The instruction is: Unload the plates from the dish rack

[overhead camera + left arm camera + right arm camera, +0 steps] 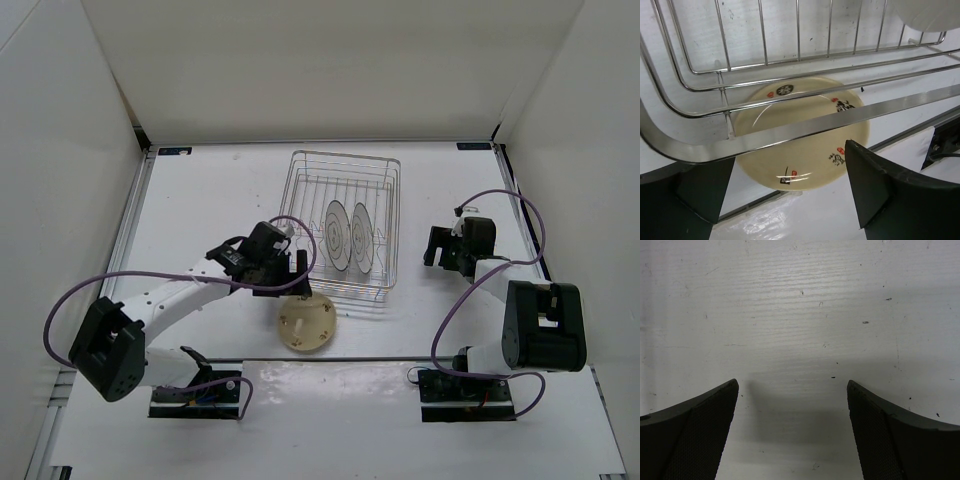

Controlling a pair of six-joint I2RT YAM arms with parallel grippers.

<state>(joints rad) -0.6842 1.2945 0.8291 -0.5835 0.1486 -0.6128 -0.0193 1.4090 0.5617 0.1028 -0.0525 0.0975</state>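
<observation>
I will next grab the upper rim [353,233] of the nearer white plate in the dish rack with my right gripper.
The silver wire dish rack [392,200] stands at the table's middle. Two white plates [337,237] [361,240] stand upright in its dividers. The golden-tan plate [307,325] lies flat on the table just in front of the rack's near-left corner. My left gripper [295,272] is open and empty, hovering at that corner above the tan plate. In the left wrist view the rack's rim [805,125] crosses in front of the tan plate [805,155], with my gripper [790,200] open. My right gripper [433,252] [792,405] is open and empty over bare table, right of the rack.
White walls enclose the table on three sides. A raised white ledge [330,395] runs along the near edge between the arm bases. Purple cables loop from both arms. The edge of one white plate [930,12] shows in the left wrist view.
</observation>
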